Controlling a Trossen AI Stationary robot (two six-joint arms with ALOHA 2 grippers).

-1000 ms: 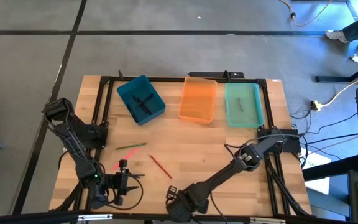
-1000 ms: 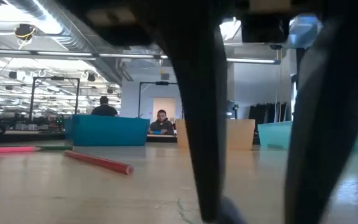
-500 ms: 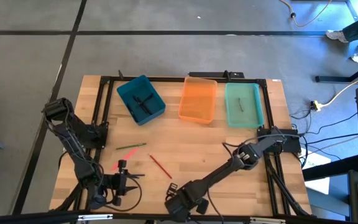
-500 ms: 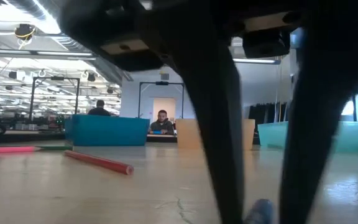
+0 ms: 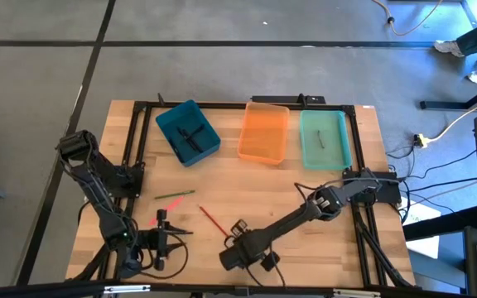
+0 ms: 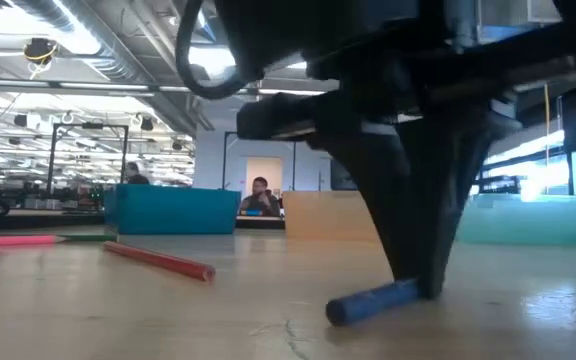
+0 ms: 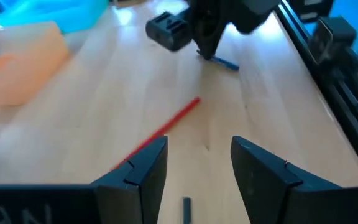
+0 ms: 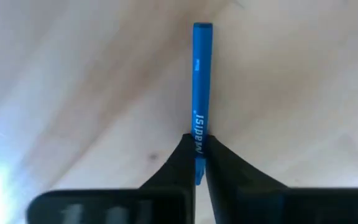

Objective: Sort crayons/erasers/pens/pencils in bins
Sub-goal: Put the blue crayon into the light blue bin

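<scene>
Next, the blue stick will slip out of my closed right gripper and land on the bare wood (image 5: pixel 178 180) in front of the teal-blue bin. The stick is now near the table's middle front.
My right gripper (image 5: pixel 237 229) stands near the table's middle front, shut on a blue stick (image 8: pixel 199 81), also in the low view (image 6: pixel 373 300) and the left wrist view (image 7: pixel 227 62). My left gripper (image 7: pixel 197 162) is open at the near left (image 5: pixel 162 222), touching nothing. A red stick (image 5: pixel 214 221) lies flat between the two grippers. A pink stick (image 5: pixel 151 220) and a green stick (image 5: pixel 175 194) lie near the left gripper. Along the far side stand the teal-blue bin (image 5: pixel 172 122) with dark sticks (image 5: pixel 190 135), the orange bin (image 5: pixel 264 153) and the mint bin (image 5: pixel 338 141) with one dark stick (image 5: pixel 321 139). My right gripper pinches the blue stick near one end (image 8: pixel 197 146) between its two fingertips (image 6: pixel 423 285), coming from above and pointing down. The stick juts out sideways from the tips, tilted, its free end (image 6: pixel 336 312) low at the table; whether that end touches the wood I cannot tell.
A black frame (image 5: pixel 222 106) runs round the wooden table behind the bins. A small dark stick (image 7: pixel 186 208) lies just ahead of the left gripper. Bare wood spreads between the bins and the grippers (image 5: pixel 305 199). People sit at desks in the room beyond (image 6: pixel 260 195).
My right gripper has shut on the blue stick that lay between its open fingers, and has moved from the near edge toward the far edge. The stick has gone along with it, one end raised in the fingertips.
</scene>
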